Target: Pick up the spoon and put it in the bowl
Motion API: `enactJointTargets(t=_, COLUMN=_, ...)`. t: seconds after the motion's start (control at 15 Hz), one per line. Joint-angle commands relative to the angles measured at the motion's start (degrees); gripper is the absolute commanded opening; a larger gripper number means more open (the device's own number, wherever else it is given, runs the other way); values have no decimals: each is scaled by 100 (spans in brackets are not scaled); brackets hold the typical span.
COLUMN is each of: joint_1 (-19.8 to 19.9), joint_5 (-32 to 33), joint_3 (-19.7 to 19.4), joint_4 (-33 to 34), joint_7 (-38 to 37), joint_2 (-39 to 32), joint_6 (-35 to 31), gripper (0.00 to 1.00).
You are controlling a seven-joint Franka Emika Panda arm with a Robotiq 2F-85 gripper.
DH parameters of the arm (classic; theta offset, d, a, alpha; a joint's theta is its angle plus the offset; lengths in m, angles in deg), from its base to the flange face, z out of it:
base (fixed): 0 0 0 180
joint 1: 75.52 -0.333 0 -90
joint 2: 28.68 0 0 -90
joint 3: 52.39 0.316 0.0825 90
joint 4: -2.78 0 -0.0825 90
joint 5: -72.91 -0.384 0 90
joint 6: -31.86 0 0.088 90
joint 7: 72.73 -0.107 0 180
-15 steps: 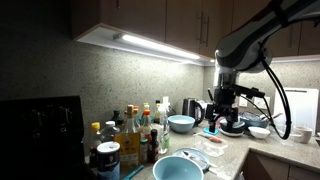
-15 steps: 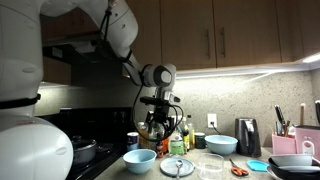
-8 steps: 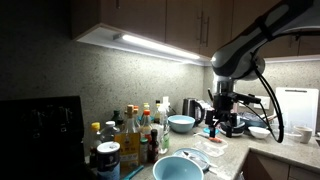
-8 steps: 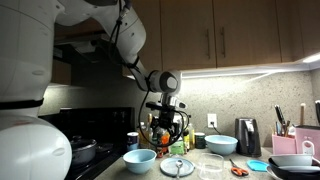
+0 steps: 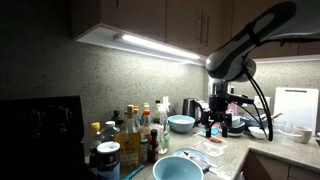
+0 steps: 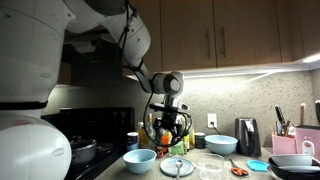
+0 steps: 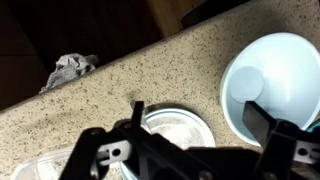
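The spoon lies on the flat light-blue plate beside the light-blue bowl, so next I lower my gripper to the spoon's handle (image 5: 202, 163) and close it there.
The bowl (image 6: 223, 144), wide and teal-blue, stands beside the plate and also shows in an exterior view (image 5: 180, 123). My gripper (image 7: 200, 120) is open and empty. It hangs over a flat light-blue plate (image 7: 175, 128), in both exterior views (image 5: 213, 127) (image 6: 172, 138) a little above the counter. A metal spoon (image 6: 179, 166) lies on that plate. The gripper body hides much of the plate in the wrist view.
Several bottles (image 5: 130, 135) stand behind. A clear container (image 6: 210, 165) and a kettle are on the speckled counter, and a crumpled cloth is past its edge.
The arm has swung sideways and lowered a little, bringing the open gripper closer above the light-blue plate. Nothing on the counter has moved.
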Motion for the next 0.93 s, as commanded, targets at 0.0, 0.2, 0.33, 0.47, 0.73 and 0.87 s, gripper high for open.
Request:
enactJointTargets(t=0.0, joint_1=87, joint_5=244, joint_3=68, joint_4=1050, joint_7=-91, joint_2=-938, joint_6=347, gripper=100)
enactJointTargets(t=0.2, joint_1=73, joint_5=485, joint_3=60, joint_4=1692, joint_7=-136, joint_2=-1537, joint_6=325, gripper=100)
enactJointTargets(t=0.33, joint_1=103, joint_5=545, joint_3=50, joint_4=2058, joint_7=-124, joint_2=-1914, joint_6=259, gripper=100)
enactJointTargets(t=0.47, joint_1=180, joint_5=394, joint_3=78, joint_4=2413, joint_7=-86, joint_2=-2302, joint_6=176, gripper=100)
enactJointTargets(t=0.73, joint_1=213, joint_5=462, joint_3=92, joint_4=2547, joint_7=-141, joint_2=-2516, joint_6=117, gripper=100)
enactJointTargets(t=0.87, joint_1=250, joint_5=463, joint_3=87, joint_4=2779, joint_7=-159, joint_2=-2782, joint_6=121, gripper=100)
